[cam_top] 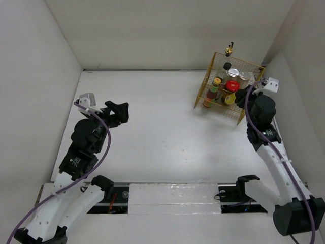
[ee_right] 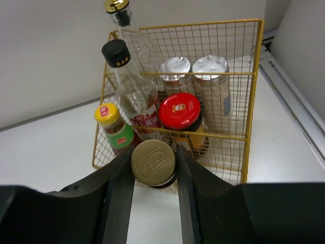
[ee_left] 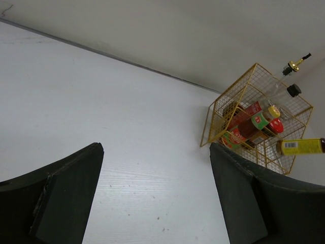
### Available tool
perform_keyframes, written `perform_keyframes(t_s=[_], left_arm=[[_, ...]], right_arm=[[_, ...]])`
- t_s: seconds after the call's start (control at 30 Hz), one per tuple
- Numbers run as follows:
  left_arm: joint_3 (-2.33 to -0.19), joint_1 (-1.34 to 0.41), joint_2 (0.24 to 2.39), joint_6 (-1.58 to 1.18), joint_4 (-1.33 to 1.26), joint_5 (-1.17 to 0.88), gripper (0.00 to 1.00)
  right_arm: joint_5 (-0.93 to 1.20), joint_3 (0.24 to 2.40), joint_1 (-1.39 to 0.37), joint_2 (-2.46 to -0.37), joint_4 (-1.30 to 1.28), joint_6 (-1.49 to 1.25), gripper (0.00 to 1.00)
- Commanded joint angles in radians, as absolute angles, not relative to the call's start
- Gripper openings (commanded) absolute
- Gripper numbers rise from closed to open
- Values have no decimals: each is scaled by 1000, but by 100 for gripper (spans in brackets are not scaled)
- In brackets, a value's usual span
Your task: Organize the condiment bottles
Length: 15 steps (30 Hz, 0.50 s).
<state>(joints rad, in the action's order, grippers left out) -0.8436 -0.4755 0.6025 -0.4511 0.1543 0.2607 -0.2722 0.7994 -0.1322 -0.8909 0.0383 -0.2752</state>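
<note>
The bottle in my right gripper needs to be released in the rack's near row (cam_top: 229, 109) (ee_right: 197, 166), in front of the red-lidded jar.
The yellow wire rack (ee_right: 251, 76) holds a gold-spout clear bottle (ee_right: 118, 7), a tall black-capped clear bottle (ee_right: 116, 53), two silver-lidded jars (ee_right: 175, 68), a red-lidded jar (ee_right: 179, 111) and a yellow-capped brown bottle (ee_right: 108, 114). My right gripper (ee_right: 153, 151) is shut on a gold-capped yellow bottle (ee_right: 153, 165), gripped just below its cap and held at the rack's near side. That bottle also shows in the top view (cam_top: 230, 98) and the left wrist view (ee_left: 302, 146). My left gripper (ee_left: 157, 193) is open and empty, far left of the rack (cam_top: 251, 65).
The rack stands in the back right corner, close to the back wall and the right wall. White walls enclose the table on three sides. My left gripper (cam_top: 119, 111) hovers over the bare white table at the left.
</note>
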Motion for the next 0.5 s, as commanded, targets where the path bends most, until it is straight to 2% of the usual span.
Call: perform_keyframes(t_s=[0.0, 0.2, 0.47], left_arm=[[-842, -471, 603, -439, 115, 249, 81], [-842, -471, 603, -430, 115, 238, 81], [-842, -471, 621, -430, 115, 229, 81]], right_arm=[[-302, 885, -111, -990, 202, -244, 20], [-269, 974, -49, -1130, 242, -215, 19], [-268, 943, -38, -1235, 242, -206, 22]])
